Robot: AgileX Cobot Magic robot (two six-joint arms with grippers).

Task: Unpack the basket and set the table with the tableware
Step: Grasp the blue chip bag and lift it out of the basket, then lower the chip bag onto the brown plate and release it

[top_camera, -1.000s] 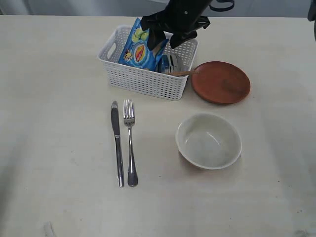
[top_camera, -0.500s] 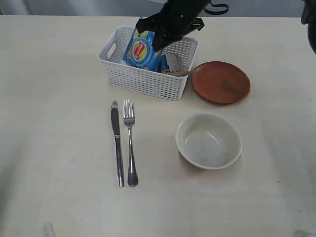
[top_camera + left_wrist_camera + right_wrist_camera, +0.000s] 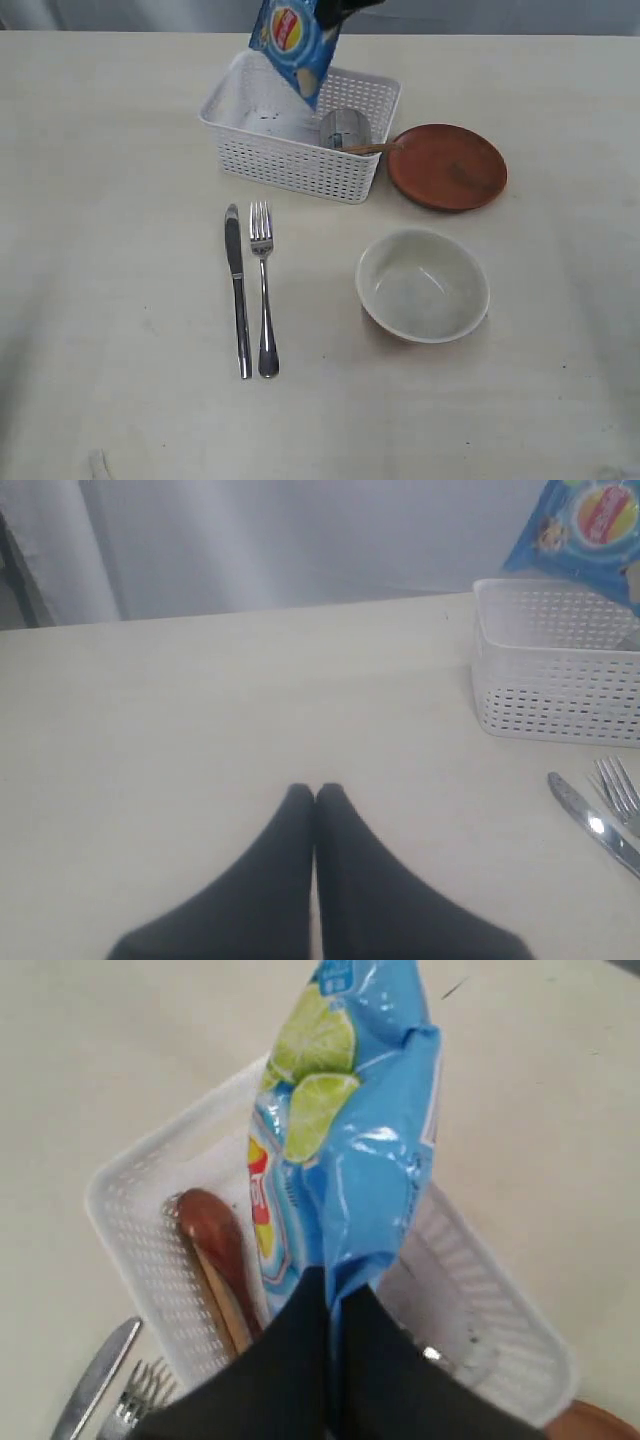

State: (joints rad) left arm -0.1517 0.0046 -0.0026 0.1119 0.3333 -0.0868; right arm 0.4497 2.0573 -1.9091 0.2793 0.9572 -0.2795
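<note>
My right gripper is to put the blue chip bag down for me on the brown plate (image 3: 455,164) that is beside the white basket. The bag now hangs above the white basket.
My right gripper (image 3: 335,1295) is shut on the side edge of the blue chip bag (image 3: 360,1140), which hangs above the white basket (image 3: 300,165) at the top of the exterior view. Inside the basket lie a steel cup (image 3: 345,128), a red-brown spoon (image 3: 215,1240) and wooden chopsticks (image 3: 372,149). On the table, the knife (image 3: 238,290) and fork (image 3: 264,290) lie side by side in front of the basket. The cream bowl (image 3: 422,285) sits to their right. The brown plate (image 3: 447,166) touches the basket's right end. My left gripper (image 3: 315,792) is shut and empty, low over bare table.
The left wrist view shows the basket (image 3: 555,690) ahead and to one side, with the knife (image 3: 590,825) and fork (image 3: 622,790) near it. A pale curtain backs the table's far edge.
The right gripper closed on the chip bag and lifted it up out of the basket, uncovering the cup and the basket floor. The left gripper has not moved.
</note>
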